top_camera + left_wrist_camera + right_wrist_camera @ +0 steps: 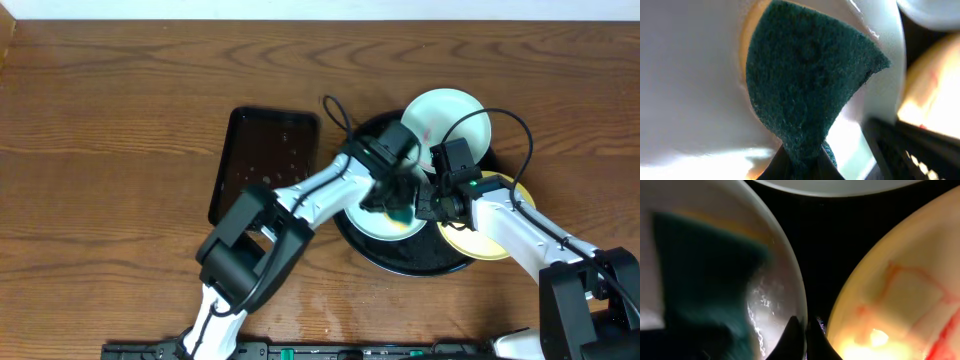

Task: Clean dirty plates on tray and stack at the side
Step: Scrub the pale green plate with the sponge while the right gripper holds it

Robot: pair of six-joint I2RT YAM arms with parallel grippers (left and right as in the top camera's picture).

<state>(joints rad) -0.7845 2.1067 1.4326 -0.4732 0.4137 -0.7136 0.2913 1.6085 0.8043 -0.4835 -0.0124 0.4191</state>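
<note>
The robot's left gripper should release the dark green scouring sponge in the near half of the smaller rectangular dark tray [271,199].
The round black tray [400,262] holds three plates. One mint-white plate [447,120] leans on its far rim. A second mint-white plate [372,225] lies at its left, and the pale yellow plate [490,240] with red smears [900,280] at its right. My left gripper [398,200] is shut on a dark green scouring sponge [805,80] and presses it onto the second plate [690,75]. My right gripper [803,330] is shut on that plate's right rim [785,270], next to the yellow plate.
A smaller rectangular dark tray [265,160] lies on the wooden table left of the round tray. Both arms cross over the round tray. Black cables loop above the right arm [510,125]. The table's far edge meets a white wall.
</note>
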